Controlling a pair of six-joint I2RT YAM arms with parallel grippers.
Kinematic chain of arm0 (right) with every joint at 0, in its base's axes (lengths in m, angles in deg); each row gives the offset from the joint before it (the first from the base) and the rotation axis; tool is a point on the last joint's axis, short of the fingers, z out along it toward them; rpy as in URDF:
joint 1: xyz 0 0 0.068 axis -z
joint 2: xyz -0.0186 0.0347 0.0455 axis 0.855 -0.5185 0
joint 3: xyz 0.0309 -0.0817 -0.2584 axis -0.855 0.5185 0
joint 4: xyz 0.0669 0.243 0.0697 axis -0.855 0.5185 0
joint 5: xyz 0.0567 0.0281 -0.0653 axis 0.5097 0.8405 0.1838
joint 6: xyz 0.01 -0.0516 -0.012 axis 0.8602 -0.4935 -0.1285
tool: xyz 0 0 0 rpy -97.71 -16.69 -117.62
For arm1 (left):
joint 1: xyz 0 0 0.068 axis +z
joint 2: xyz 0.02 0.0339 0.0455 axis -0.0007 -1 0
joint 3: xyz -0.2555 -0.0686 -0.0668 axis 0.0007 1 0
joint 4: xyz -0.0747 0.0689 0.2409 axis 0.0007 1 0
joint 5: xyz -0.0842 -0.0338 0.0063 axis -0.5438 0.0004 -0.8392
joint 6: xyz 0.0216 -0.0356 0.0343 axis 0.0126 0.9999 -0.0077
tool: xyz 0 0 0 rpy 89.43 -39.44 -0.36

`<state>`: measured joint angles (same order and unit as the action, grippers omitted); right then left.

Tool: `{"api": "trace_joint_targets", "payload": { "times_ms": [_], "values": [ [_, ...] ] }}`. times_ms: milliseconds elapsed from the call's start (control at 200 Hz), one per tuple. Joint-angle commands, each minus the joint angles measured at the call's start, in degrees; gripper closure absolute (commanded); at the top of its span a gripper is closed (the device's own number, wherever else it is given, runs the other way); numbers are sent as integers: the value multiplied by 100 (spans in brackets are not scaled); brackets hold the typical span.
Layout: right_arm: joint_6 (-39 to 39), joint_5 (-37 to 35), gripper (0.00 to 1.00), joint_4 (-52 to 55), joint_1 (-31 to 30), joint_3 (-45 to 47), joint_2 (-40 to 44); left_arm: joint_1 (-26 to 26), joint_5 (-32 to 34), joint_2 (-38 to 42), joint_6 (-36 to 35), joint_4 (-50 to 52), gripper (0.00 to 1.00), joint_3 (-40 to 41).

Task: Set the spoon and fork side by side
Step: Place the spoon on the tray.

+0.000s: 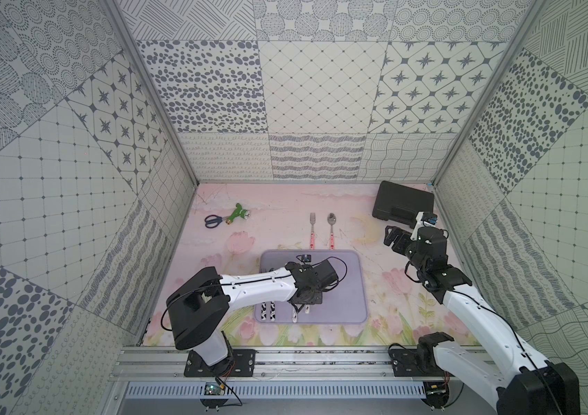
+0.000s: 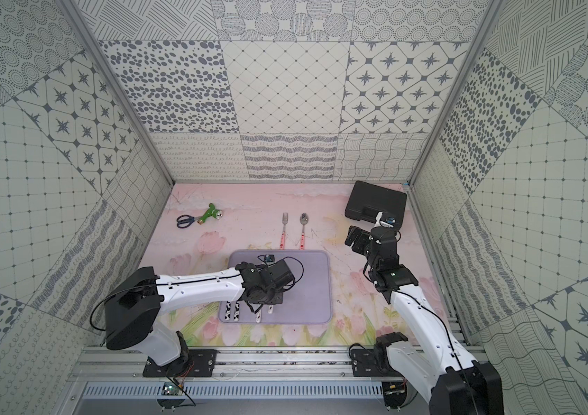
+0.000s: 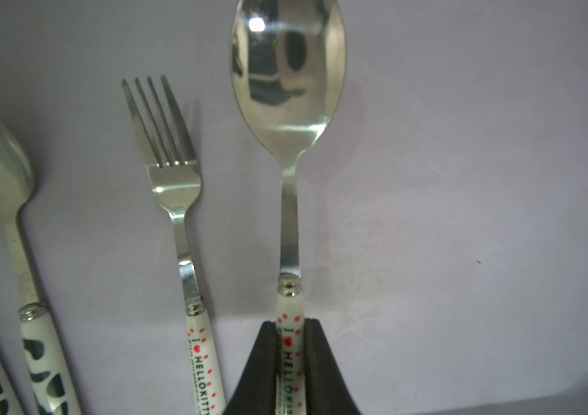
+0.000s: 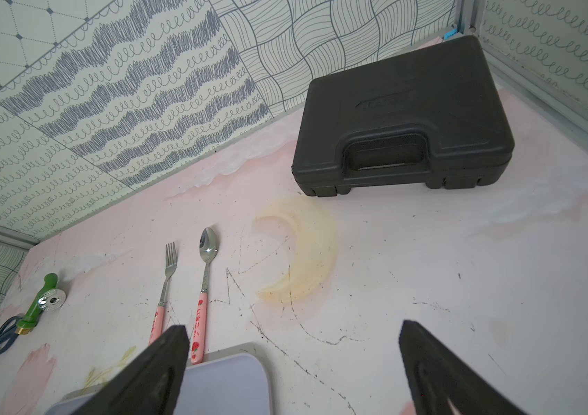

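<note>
Next, my left gripper lets go of the steel spoon on the purple tray [image 1: 303, 298] [image 3: 256, 287], next to the matching red-dotted fork.
In the left wrist view my left gripper [image 3: 289, 324] is shut on the white, red-dotted handle of a steel spoon [image 3: 287, 90]. The spoon is just above the purple tray [image 3: 465, 215], bowl pointing away. A matching fork [image 3: 174, 187] lies close beside it, roughly parallel. In both top views the left gripper [image 1: 301, 305] hangs over the tray's [image 1: 350, 287] middle and hides most of this cutlery. My right gripper [image 4: 292, 330] stands wide open and empty above the table, to the right of the tray [image 4: 228, 381].
A cow-patterned spoon [image 3: 1, 172] and another cow-patterned handle [image 1: 267, 310] lie at the tray's left. A pink-handled fork [image 1: 312, 230] and spoon [image 1: 331, 230] lie parallel beyond the tray. A black case [image 1: 402, 203] sits back right; scissors [image 1: 213, 220] and a green nozzle [image 1: 237, 213] back left.
</note>
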<state>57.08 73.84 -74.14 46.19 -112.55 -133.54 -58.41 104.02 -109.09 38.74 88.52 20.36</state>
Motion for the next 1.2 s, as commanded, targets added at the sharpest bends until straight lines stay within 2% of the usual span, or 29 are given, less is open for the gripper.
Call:
{"api": "trace_joint_targets", "payload": {
  "times_ms": [0,1196],
  "values": [
    [-56,-67,3,-114,-34,48,88,-122,275,-144,373,26,100,55],
    [-30,-41,3,-114,-34,48,39,-370,283,-198,789,182,90,331]
  ]
}}
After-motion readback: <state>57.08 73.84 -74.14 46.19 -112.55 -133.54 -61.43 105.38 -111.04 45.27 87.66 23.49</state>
